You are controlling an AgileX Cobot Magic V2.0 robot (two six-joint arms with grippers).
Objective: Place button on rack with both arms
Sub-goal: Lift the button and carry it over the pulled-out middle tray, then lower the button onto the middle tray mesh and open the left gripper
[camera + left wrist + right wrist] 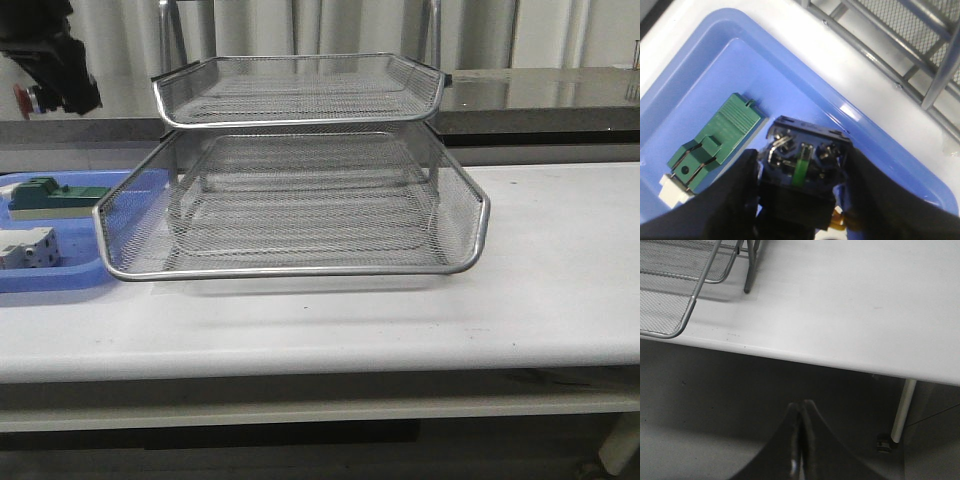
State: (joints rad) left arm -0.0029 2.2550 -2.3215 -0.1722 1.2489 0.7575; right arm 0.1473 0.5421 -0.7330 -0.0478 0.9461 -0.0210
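My left gripper will let go of the button in the middle of the silver rack's lower mesh basket (286,203). The button is still high above the blue tray.
My left gripper (48,92) hangs high at the far left, above the blue tray, shut on the button. The button's red head (21,97) pokes out to the left. In the left wrist view the black fingers (730,195) clamp the button's dark rear block (807,150), whose metal terminals and green strip face the camera; my left gripper (802,167) holds it above the tray. The silver wire-mesh rack (300,200) stands mid-table, its corner in the left wrist view (920,55). My right gripper (800,412) is shut and empty, off the table's front edge, and does not show in the front view.
A blue tray (60,278) left of the rack holds a green block (50,195) and a white breaker (28,247); the green block (715,142) lies in the tray (880,150) under my left gripper. The rack's corner (685,295) and a table leg (902,410) show by my right gripper.
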